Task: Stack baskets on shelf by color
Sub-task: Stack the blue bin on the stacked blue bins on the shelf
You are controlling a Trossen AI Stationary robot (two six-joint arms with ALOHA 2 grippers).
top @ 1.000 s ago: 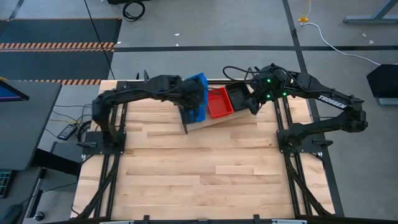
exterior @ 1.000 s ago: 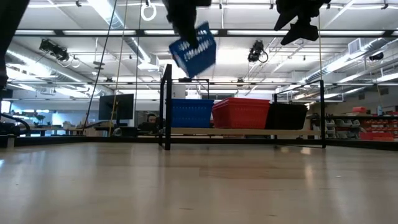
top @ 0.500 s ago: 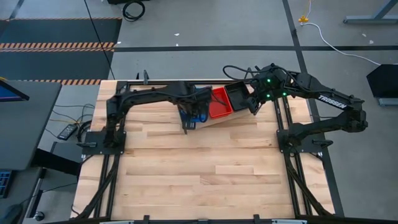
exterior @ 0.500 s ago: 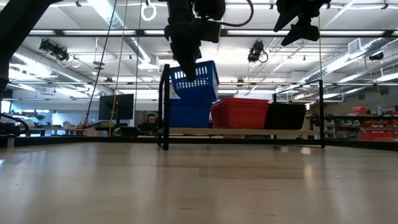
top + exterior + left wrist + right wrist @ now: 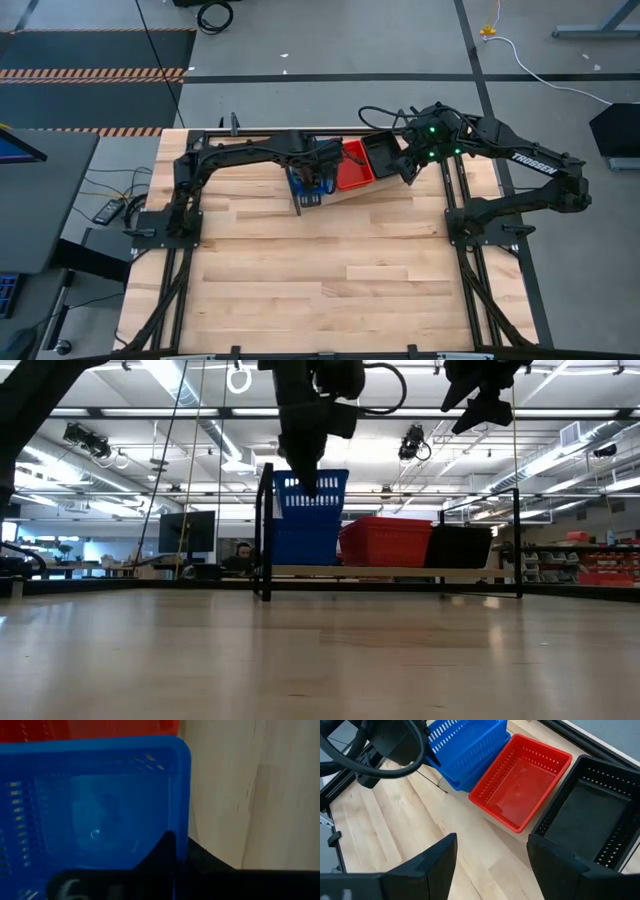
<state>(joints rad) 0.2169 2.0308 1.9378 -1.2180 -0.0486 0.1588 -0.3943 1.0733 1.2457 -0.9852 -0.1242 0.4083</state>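
Next, my left gripper lets go of the blue basket on top of the blue stack [image 5: 309,183], next to the red baskets.
My left gripper [image 5: 308,482] is shut on a blue basket [image 5: 313,494], level and right over the blue stack [image 5: 305,543] at the shelf's left end; whether the two touch, I cannot tell. The stack's lower basket [image 5: 454,782] shows under it. Red baskets [image 5: 352,166] rest by their bottoms on the middle of the slanted shelf [image 5: 390,571], and black baskets [image 5: 383,154] on its right end. My right gripper [image 5: 492,865] hangs open, high above the shelf's right part [image 5: 408,170]. My left gripper holds the blue basket by one side wall [image 5: 181,820], coming from above and pointing down. One finger [image 5: 166,851] stands inside the basket against that wall; the other seems to be outside it. The basket hangs level below the fingers.
The shelf's black wire end frames [image 5: 267,530] rise at both ends of the plank. The bare wooden tabletop [image 5: 330,270] lies in front of the shelf toward the near edge. A person [image 5: 243,553] sits in the room behind the table.
My left gripper has moved down, onto the shelf's left end, still shut on the blue basket. The basket was high and tilted; now it is level, just over the blue stack. My right arm has kept still.
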